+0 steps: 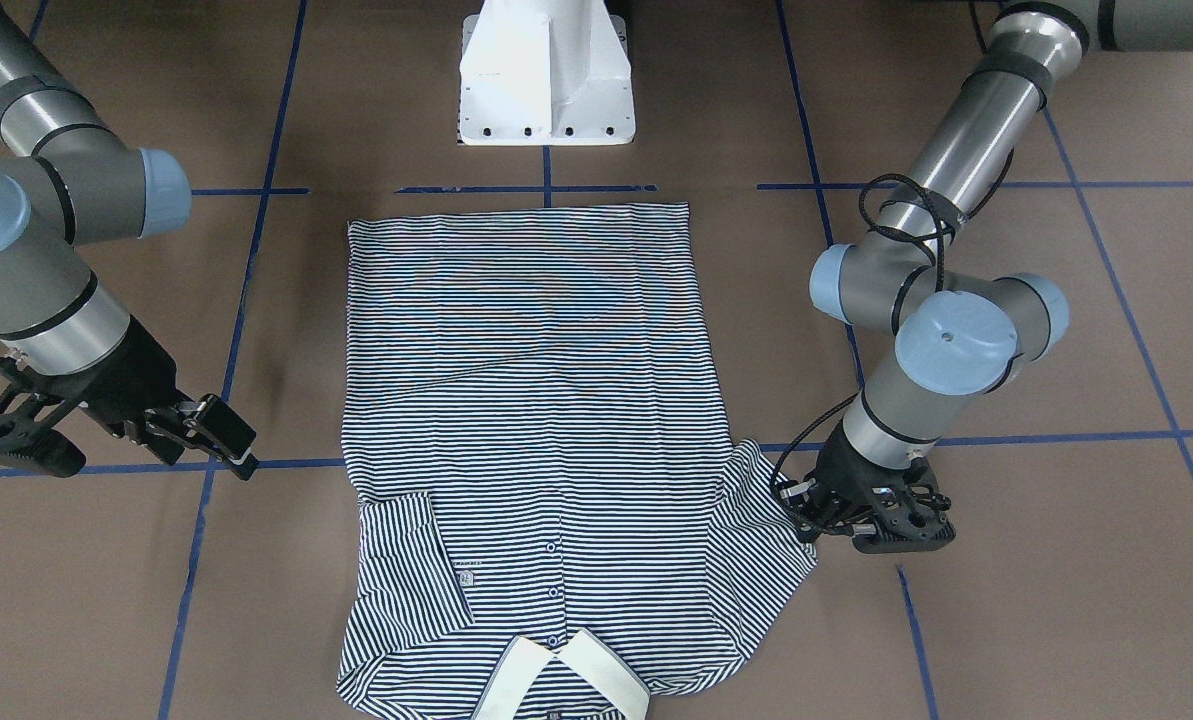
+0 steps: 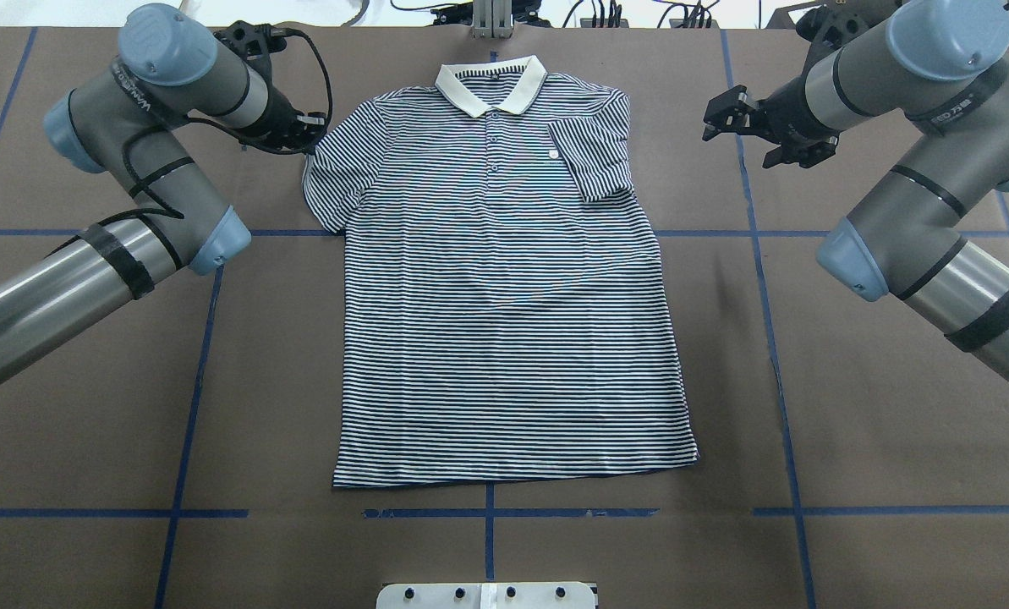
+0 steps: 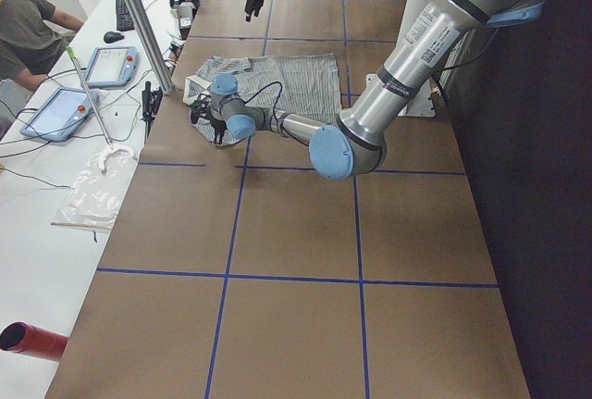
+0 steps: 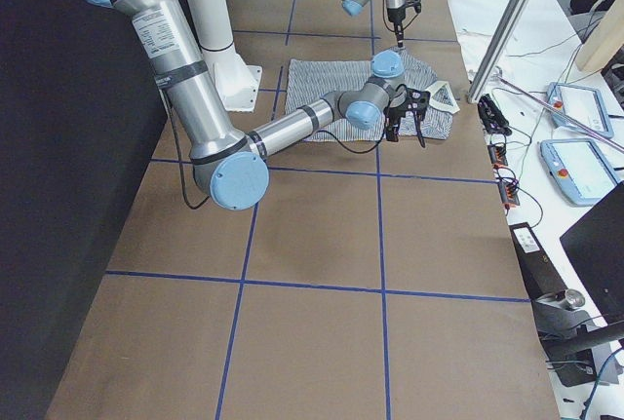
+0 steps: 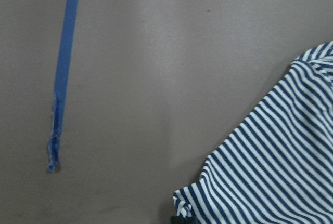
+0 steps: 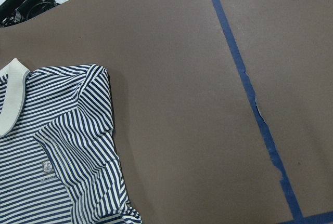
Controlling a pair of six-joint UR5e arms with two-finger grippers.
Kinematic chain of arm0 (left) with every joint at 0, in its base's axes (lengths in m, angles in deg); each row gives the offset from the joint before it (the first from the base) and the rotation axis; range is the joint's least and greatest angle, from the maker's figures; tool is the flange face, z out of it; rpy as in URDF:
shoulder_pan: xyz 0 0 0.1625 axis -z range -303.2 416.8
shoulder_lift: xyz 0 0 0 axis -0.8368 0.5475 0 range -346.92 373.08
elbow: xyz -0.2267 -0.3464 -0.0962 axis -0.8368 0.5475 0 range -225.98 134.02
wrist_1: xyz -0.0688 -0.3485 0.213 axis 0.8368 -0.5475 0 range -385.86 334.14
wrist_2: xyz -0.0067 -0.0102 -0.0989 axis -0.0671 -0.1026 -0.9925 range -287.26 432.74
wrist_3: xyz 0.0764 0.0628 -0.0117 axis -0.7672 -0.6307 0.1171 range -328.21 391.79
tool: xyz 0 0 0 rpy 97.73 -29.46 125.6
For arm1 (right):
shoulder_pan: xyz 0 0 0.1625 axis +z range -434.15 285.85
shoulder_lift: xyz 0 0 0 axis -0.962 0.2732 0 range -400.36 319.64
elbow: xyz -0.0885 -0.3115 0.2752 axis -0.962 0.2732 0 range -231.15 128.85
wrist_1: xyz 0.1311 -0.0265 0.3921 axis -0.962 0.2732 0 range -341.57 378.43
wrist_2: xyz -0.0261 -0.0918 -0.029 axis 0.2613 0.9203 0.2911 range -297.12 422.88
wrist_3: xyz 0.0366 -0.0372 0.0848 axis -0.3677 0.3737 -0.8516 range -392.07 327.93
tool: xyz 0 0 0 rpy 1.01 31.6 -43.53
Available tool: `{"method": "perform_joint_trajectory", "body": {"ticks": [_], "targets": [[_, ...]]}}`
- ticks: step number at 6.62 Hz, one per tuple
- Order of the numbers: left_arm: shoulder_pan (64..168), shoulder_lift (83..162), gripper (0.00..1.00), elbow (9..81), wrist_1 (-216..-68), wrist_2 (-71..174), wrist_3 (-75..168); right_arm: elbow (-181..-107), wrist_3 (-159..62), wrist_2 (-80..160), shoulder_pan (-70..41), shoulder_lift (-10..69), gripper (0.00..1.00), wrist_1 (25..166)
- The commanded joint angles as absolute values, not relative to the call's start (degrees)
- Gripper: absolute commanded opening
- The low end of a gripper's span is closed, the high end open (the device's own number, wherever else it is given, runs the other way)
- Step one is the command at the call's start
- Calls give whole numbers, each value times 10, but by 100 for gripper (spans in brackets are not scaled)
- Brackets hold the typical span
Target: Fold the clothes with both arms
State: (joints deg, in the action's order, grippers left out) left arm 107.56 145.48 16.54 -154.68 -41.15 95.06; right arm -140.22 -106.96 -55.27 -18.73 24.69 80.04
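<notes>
The robot's left gripper will release the sleeve's hem corner on the striped chest (image 1: pixel 663 571) between the buttons and the seam of that sleeve. That sleeve now lies spread out.
The striped polo shirt (image 2: pixel 504 296) lies flat, front up, with its white collar (image 2: pixel 489 85) at the far side. Its sleeve on the robot's right (image 2: pixel 593 156) is folded over the chest; its other sleeve (image 2: pixel 335 178) lies spread out. My left gripper (image 2: pixel 308 131) is low at that sleeve's outer hem (image 1: pixel 791 520). In the left wrist view a black fingertip (image 5: pixel 179 220) meets the bunched hem corner, so the gripper looks shut on it. My right gripper (image 2: pixel 737 135) is open and empty, apart from the shirt, over bare table (image 1: pixel 146 460).
The brown table carries blue tape lines (image 2: pixel 200 338). The white pedestal base (image 1: pixel 546 80) stands at the robot's edge, just beyond the shirt's hem. An operator (image 3: pixel 28 24), tablets (image 3: pixel 111 64) and cables are on a side bench past the collar end.
</notes>
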Motion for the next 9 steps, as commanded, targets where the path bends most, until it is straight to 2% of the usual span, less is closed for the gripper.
{"method": "perform_joint_trajectory", "body": {"ticks": [1, 4, 5, 7, 8, 9], "targets": [[1045, 1491, 0, 161, -1541, -402, 996, -1401, -1070, -552, -187, 247, 100, 800], [1011, 1540, 0, 110, -1547, -321, 1037, -1396, -1070, -552, -188, 247, 100, 800], [1010, 1565, 0, 73, -1560, -295, 1038, -1396, -1070, -552, -188, 246, 100, 800], [1011, 1565, 0, 56, -1594, -283, 1039, -1390, -1070, -552, -189, 246, 100, 801], [1012, 1557, 37, 60, -1603, -285, 1036, -1390, -1073, -552, -190, 242, 100, 800], [1014, 1530, 39, 74, -1645, -287, 1041, -1390, -1079, -552, -190, 227, 100, 804]]}}
